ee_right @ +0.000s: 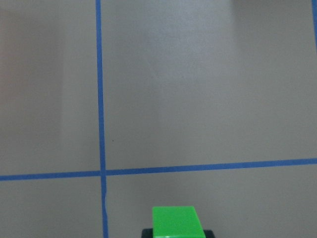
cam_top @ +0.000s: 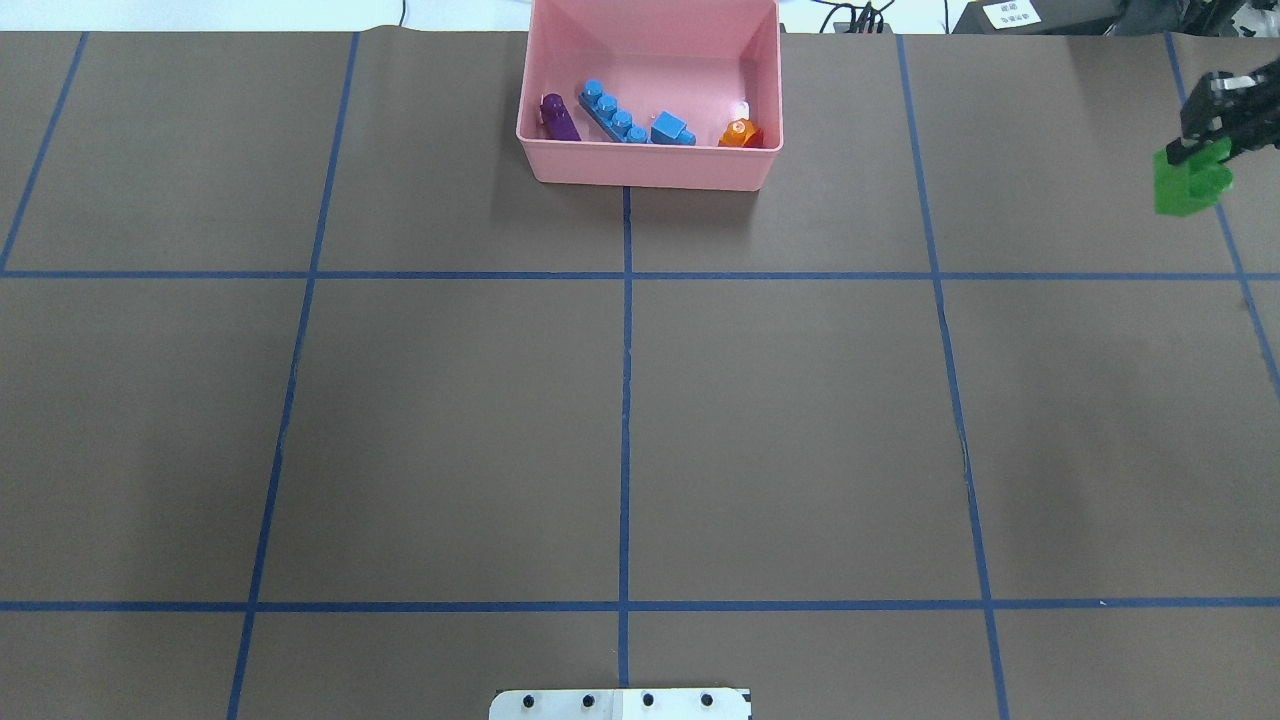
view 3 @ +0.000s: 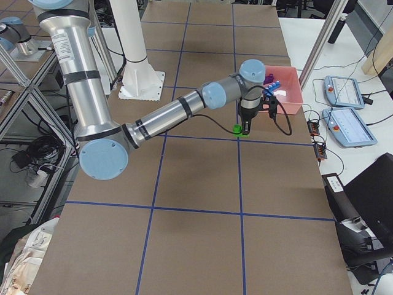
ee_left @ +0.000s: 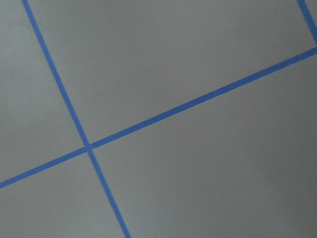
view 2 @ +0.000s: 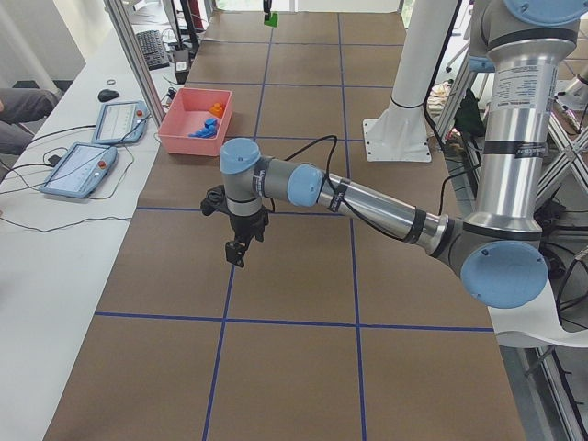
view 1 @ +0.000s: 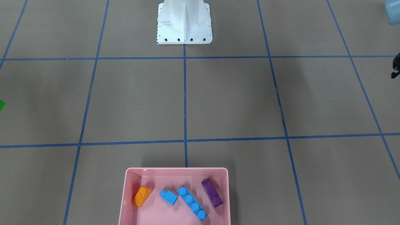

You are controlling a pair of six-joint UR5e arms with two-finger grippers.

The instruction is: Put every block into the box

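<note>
I should use my right gripper to set the green brick down in between the orange brick and the small blue brick (view 1: pixel 146 209).
The pink box (view 1: pixel 176 169) stands at the table's far edge from the robot, on the centre line; it also shows in the overhead view (cam_top: pixel 650 168). Inside it lie the orange brick (view 1: pixel 142 196), the small blue brick (view 1: pixel 168 197), the long blue brick (view 1: pixel 192 203) and the purple brick (view 1: pixel 212 192). My right gripper (cam_top: pixel 1195 155) is at the far right, well away from the box, shut on a green brick (cam_top: pixel 1190 182), which also shows in the right wrist view (ee_right: pixel 174 223). My left gripper (view 2: pixel 241 246) hangs open over bare table on the left.
The white robot base (view 1: pixel 184 22) stands at the table's near middle. Blue tape lines grid the brown table. Two teach pendants (view 2: pixel 96 147) lie on the white bench beyond the box. Cables run behind the box.
</note>
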